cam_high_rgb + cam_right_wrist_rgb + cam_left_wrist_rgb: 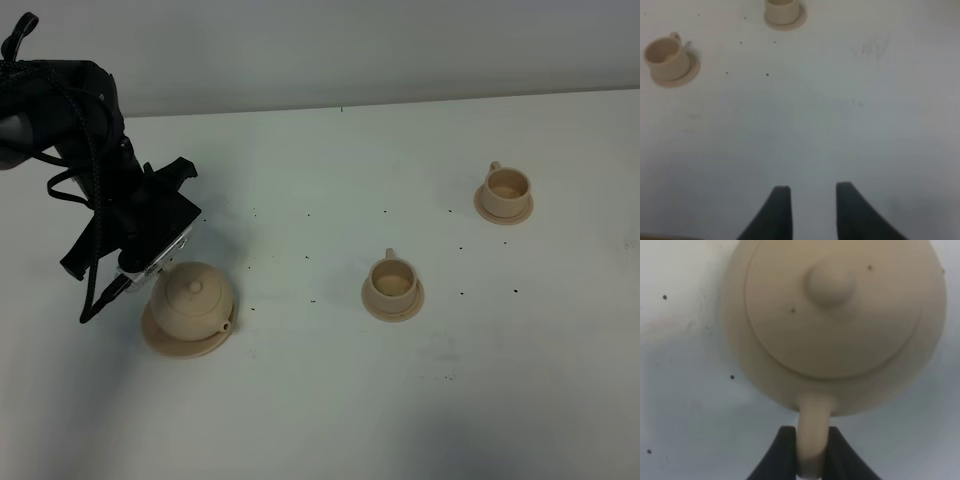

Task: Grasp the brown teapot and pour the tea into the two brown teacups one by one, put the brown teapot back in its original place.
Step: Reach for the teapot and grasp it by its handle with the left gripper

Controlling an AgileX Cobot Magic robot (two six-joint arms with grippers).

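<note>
The left gripper holds only the handle's outer part, so I will open, move in and grip it beside the teapot's body (816, 406) before pouring.
The brown teapot (193, 298) appears to rest on its wide saucer, the original place (160, 343), at the left of the table, spout toward the front right. My left gripper (163, 276) reaches in from behind it. In the left wrist view the left gripper (810, 452) is shut on the loop handle of the teapot (835, 325), one dark finger on each side. The two brown teacups stand on their small saucers, one mid-table (393, 280) and one farther back right (506, 187). My right gripper (812, 200) is open over bare table, with both teacups (666, 57) (783, 9) ahead of it.
The white tabletop (330, 400) carries small dark specks around the teapot and between the cups. A pale wall runs along the far edge of the table. The right arm is out of the exterior high view.
</note>
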